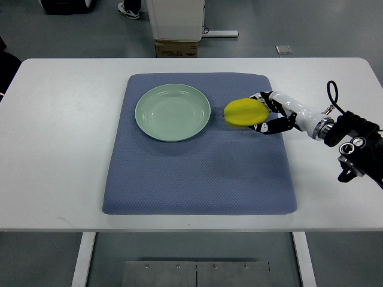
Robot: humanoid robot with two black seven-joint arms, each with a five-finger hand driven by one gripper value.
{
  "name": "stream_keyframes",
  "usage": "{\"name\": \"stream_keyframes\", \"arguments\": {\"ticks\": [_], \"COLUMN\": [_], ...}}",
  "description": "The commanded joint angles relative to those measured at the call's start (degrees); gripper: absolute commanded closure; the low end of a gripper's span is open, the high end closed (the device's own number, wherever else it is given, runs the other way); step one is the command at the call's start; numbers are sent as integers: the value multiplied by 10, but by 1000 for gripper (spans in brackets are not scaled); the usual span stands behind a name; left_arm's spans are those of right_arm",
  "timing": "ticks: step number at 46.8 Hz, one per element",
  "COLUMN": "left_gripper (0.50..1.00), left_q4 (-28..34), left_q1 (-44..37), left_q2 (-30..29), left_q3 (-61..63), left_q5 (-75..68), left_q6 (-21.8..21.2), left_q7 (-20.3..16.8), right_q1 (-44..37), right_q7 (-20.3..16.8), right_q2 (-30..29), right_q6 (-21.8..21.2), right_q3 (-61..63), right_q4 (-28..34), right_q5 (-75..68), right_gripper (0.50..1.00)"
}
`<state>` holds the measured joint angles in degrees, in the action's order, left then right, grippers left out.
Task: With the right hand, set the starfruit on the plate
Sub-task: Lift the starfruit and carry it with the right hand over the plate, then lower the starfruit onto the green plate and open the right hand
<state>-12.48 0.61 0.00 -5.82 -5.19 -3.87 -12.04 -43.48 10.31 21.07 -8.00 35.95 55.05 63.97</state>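
My right gripper needs to let go of the starfruit inside the plate's rim (190,113), on the side facing my hand.
A yellow starfruit (244,112) is over the blue mat, just right of the plate. My right hand (270,113) comes in from the right edge and its fingers are curled around the fruit's right side. A pale green plate (173,112) lies empty on the mat's upper left part, a small gap away from the fruit. I cannot tell whether the fruit rests on the mat or is lifted slightly.
A blue-grey mat (200,167) covers the middle of the white table (54,149). Beyond the table's far edge stand a cardboard box (176,48) and a white cabinet base; a person's shoe (128,11) shows on the floor.
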Motion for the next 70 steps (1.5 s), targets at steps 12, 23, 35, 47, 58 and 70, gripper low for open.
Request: {"name": "stream_keyframes", "arguments": {"ticks": [12,23,35,47,58,70], "left_gripper": [500,500,500,500,500,500], "left_q4": [0,0,0,0,0,0], "left_q1": [0,0,0,0,0,0], "left_q2": [0,0,0,0,0,0], "left_q3": [0,0,0,0,0,0], "left_q5": [0,0,0,-1,0,0], "left_q6": [0,0,0,0,0,0], "left_q7": [0,0,0,0,0,0], "right_q1": [-30,-64,-100,-125,-151,-165], "right_q7": [-23,-28,-37,-56,-84,-124], "right_q2": [-36,-76,-131,-183,-211,-211], "right_q6": [0,0,1,3,16,37], "right_q3": [-4,-27,-52,-72,-89,-106], "right_q4": [-1,-15,-65,-100,-136,-158], "right_q5": [-1,-1,-2,-2,-2,-2], "right_gripper": [883,883,883,887,887,887]}}
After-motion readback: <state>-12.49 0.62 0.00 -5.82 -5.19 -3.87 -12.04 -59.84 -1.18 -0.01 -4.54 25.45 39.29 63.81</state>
